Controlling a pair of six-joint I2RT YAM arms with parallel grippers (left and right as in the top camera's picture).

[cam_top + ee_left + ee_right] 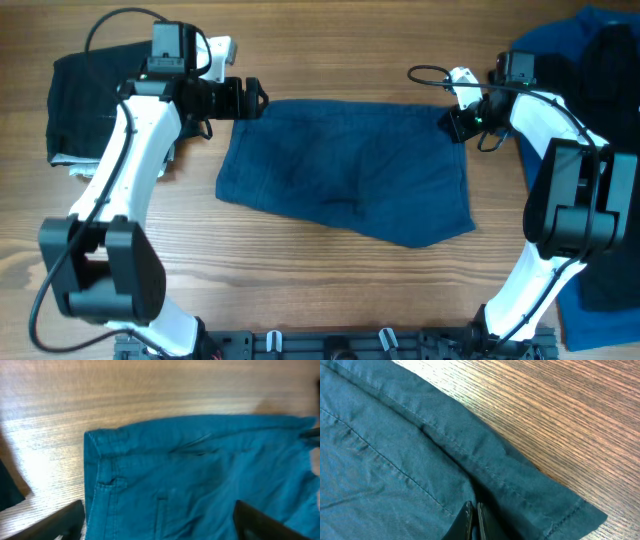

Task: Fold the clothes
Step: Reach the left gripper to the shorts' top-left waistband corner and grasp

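Note:
The open fingers of my left gripper are on both sides of the shorts' side edge, so it should turn and pinch the cloth just inside the shorts' far left corner (122, 460).
Dark navy shorts (345, 170) lie spread flat in the middle of the table. My left gripper (250, 98) hovers at their back left corner. In the left wrist view it (160, 530) is open, one finger (65, 520) over bare wood and the other over the cloth, straddling the waistband corner (100, 445). My right gripper (458, 125) sits at the shorts' back right corner. Its fingertips (474, 520) are pressed together on the shorts' fabric (395, 460) beside the hem (520, 475), and a raised fold runs away from the tips.
A black garment (90, 105) lies at the back left with a pale grey-white piece (78, 168) showing under it. A heap of brighter blue (560, 50) and black (615, 60) clothes covers the right edge. Bare wood (300, 280) runs along the front.

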